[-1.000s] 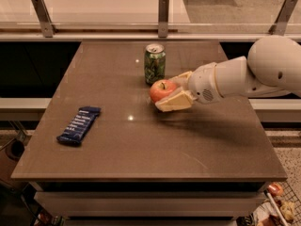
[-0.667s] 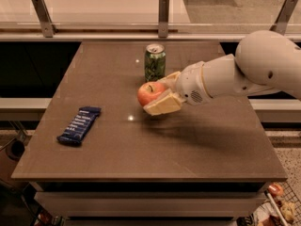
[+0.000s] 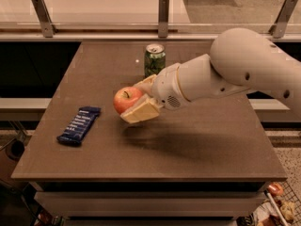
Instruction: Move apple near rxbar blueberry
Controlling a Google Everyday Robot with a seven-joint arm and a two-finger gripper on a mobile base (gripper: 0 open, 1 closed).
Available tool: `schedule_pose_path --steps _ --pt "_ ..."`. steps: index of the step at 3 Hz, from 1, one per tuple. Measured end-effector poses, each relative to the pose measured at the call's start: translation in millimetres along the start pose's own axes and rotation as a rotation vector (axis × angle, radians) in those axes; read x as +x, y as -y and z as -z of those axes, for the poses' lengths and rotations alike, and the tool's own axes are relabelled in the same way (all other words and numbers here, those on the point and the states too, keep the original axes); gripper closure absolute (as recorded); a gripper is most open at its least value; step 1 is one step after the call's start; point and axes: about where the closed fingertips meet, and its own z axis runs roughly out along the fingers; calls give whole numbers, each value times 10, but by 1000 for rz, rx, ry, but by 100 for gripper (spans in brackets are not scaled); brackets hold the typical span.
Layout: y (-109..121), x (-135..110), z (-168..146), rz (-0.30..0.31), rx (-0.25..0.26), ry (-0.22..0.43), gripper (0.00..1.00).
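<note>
My gripper should release the apple on the brown table (image 3: 111, 115), next to the far end of the rxbar blueberry.
The red-orange apple (image 3: 125, 99) with a short dark stem is held in my gripper (image 3: 137, 100), a little above the brown table (image 3: 197, 145). The cream fingers (image 3: 141, 112) are shut on the apple from behind and below. My white arm reaches in from the right. The dark blue rxbar blueberry (image 3: 79, 125) lies flat near the table's left edge, to the left of and slightly nearer than the apple, with a gap between them.
A green soda can (image 3: 154, 59) stands upright at the table's back middle, behind the gripper. A glass rail with metal posts (image 3: 163, 9) runs behind the table. Table edges drop off at left, right and front.
My gripper has carried the apple leftward and slightly forward, away from the can and closer to the blue bar. The bar and can have not moved.
</note>
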Motion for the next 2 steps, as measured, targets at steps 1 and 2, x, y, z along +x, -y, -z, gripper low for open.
schedule_pose_path --steps 1,2 --pt "-126 -28 -212 0 -41 23 100" --pt "-173 15 -431 -3 -89 44 100"
